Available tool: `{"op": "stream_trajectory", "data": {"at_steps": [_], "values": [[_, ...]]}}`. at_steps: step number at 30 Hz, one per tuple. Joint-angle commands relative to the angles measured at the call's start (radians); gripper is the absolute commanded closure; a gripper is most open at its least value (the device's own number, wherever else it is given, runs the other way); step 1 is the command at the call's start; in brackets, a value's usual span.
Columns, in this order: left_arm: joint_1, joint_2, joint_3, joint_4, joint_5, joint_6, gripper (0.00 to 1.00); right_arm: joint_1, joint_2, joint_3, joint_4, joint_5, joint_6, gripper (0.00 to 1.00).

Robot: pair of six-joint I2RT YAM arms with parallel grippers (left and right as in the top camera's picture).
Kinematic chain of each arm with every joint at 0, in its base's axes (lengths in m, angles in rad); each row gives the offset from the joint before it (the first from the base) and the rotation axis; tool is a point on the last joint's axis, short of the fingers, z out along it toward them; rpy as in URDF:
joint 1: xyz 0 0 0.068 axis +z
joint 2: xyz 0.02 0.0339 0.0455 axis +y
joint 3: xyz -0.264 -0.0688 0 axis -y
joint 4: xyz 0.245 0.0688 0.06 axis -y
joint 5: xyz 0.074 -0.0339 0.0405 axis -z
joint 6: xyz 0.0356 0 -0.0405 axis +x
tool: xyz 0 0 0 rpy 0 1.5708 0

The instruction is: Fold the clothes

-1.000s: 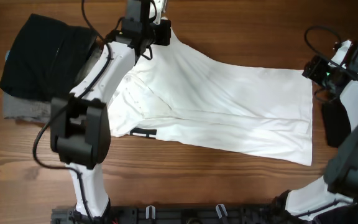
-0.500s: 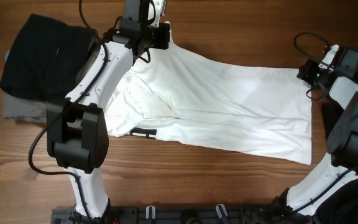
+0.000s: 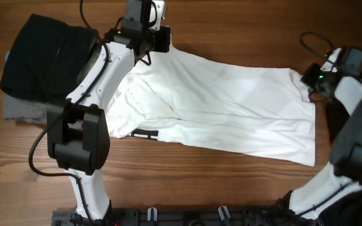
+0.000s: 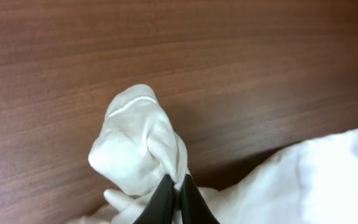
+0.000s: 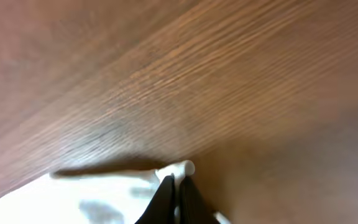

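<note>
Next, I release the far corner of the white T-shirt from my right gripper on the T-shirt's near part (image 3: 312, 146), along that part's short outer edge.
A large white T-shirt (image 3: 231, 107) lies spread across the wooden table, with a bit of black print (image 3: 146, 134) at its near left edge. My left gripper (image 3: 162, 30) is at the shirt's far left corner. In the left wrist view that gripper (image 4: 178, 186) is shut on a bunched lump of white fabric (image 4: 135, 143). My right gripper (image 3: 307, 78) is at the far right corner. In the right wrist view it (image 5: 176, 182) pinches the white corner (image 5: 184, 168), which pokes out past the tips.
A folded black garment (image 3: 39, 56) sits on a grey one (image 3: 22, 110) at the far left of the table. A black rail (image 3: 200, 216) runs along the front edge. Bare wood (image 3: 231, 31) lies beyond the shirt.
My right gripper has closed on the shirt's far right corner, and that corner has shifted slightly inward. The left gripper keeps its hold and has barely moved.
</note>
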Motion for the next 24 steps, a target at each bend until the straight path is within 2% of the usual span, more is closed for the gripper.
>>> {"op": "stream_trajectory", "data": {"at_steps": [1,5,10,14,18,24], "values": [[0.006,-0.043,0.006,-0.063,-0.044,0.004,0.96,-0.006,-0.238,0.007,-0.087,0.047,0.046,0.96],[0.008,-0.066,0.006,-0.261,-0.097,0.004,0.96,-0.008,-0.381,0.007,-0.294,0.154,0.122,0.96],[0.023,-0.069,0.006,-0.513,-0.140,0.000,0.96,-0.012,-0.403,0.007,-0.539,0.301,0.246,0.96],[0.037,-0.069,0.005,-0.682,-0.140,0.000,0.96,-0.014,-0.402,0.007,-0.631,0.332,0.284,0.96],[0.049,-0.069,-0.004,-0.779,-0.139,-0.005,0.96,-0.016,-0.402,0.007,-0.674,0.344,0.284,0.96],[0.047,-0.069,-0.084,-0.807,-0.109,-0.033,0.96,-0.019,-0.402,0.006,-0.700,0.388,0.268,0.96]]}}
